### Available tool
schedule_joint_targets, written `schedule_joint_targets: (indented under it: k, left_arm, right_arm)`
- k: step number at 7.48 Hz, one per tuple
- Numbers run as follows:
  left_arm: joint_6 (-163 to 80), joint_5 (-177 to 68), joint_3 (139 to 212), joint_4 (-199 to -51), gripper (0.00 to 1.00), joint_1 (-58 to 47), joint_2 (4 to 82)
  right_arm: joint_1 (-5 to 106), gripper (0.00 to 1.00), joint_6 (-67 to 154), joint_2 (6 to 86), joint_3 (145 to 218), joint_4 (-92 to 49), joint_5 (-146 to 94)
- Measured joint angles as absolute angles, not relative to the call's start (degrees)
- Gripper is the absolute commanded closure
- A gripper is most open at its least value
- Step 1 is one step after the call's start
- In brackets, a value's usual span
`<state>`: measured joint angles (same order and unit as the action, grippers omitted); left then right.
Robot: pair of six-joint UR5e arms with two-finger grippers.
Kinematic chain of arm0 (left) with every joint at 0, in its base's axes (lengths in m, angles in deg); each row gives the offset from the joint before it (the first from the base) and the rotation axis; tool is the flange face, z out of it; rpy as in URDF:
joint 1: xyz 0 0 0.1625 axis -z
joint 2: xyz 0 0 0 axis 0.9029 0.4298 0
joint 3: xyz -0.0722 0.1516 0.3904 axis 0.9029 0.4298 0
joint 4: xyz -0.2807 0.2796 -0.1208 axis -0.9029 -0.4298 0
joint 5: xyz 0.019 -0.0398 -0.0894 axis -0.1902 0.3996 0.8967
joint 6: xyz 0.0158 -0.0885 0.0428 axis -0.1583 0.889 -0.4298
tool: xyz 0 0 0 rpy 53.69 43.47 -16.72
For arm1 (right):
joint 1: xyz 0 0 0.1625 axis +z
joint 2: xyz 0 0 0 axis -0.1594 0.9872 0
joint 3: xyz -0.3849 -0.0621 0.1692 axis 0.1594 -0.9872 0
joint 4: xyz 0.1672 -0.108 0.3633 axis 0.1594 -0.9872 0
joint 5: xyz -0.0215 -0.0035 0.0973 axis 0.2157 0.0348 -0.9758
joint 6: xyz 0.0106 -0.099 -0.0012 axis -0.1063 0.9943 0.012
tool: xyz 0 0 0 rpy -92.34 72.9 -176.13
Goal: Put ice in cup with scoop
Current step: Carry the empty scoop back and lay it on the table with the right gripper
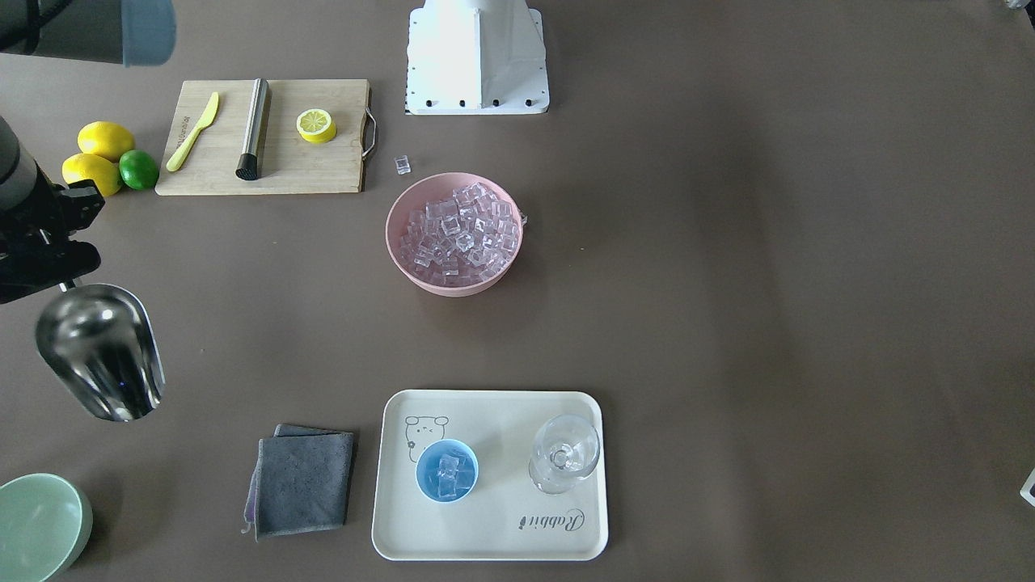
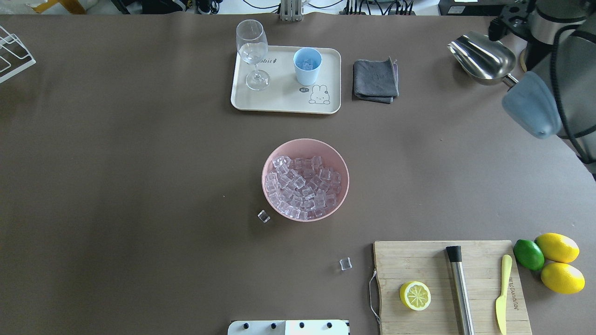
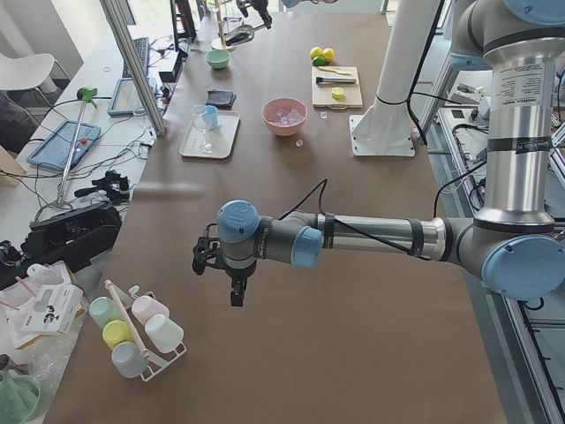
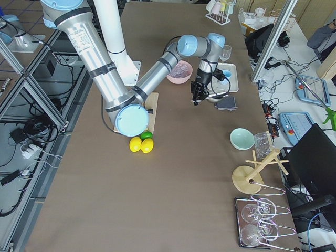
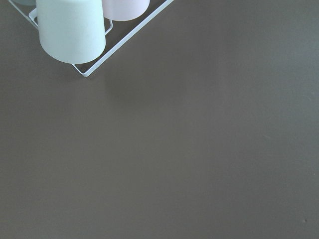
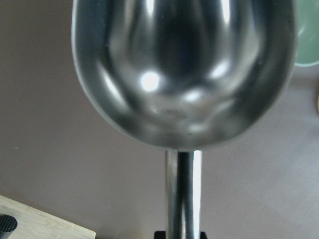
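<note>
I should set the steel scoop on the bare table (image 1: 8,315) (image 6: 254,201) between the lemons and the pale-green bowl with my right gripper. The scoop is now held above the table.
My right gripper (image 1: 66,279) is shut on the handle of the shiny steel scoop (image 1: 101,352), held above the table off to my right, near the pale-green bowl. In the right wrist view the scoop (image 6: 182,69) has an empty trough. The ice (image 1: 461,230) is heaped in a pink bowl (image 1: 404,259) at mid-table. The light-blue cup (image 1: 447,470) stands on a cream tray (image 1: 493,533) and holds a few cubes. My left gripper (image 3: 231,287) hangs over the table far to my left. I cannot tell whether it is open.
A stemmed glass (image 1: 564,453) stands beside the cup. A grey cloth (image 1: 303,481) lies next to the tray. A pale-green bowl (image 1: 36,529), a cutting board (image 1: 323,174) with rod, knife and lemon half, whole lemons (image 1: 105,139) and loose cubes (image 2: 264,216) (image 2: 345,264) lie about.
</note>
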<state>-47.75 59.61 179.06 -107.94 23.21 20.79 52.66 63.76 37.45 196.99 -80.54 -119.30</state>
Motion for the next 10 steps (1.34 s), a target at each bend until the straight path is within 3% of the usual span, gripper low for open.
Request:
schedule_joint_targets:
  k: [2,4,8,9,10]
  left_arm:
    - [-47.68,59.68,179.14,-107.95,0.01,23.12,21.11]
    - [-47.84,59.44,178.91,-107.99,0.01,23.15,21.07]
    - [-48.01,59.36,178.97,-108.06,0.01,21.85,21.42]
    - [-48.01,59.36,178.95,-108.07,0.01,21.1,21.61]
    - [-47.96,59.37,178.79,-108.03,0.01,20.62,21.73]
  right_arm:
    - [57.48,1.0,50.49,55.07,201.67,-65.72,-128.61]
    - [59.16,1.0,40.5,68.29,198.64,-42.97,-132.39]
    - [58.72,1.0,37.17,72.31,189.77,-29.67,-133.33]
    - [58.08,0.91,37.22,72.07,187.74,-28.59,-133.43]
    - [57.55,0.68,37.26,71.74,186.43,-28.12,-133.51]
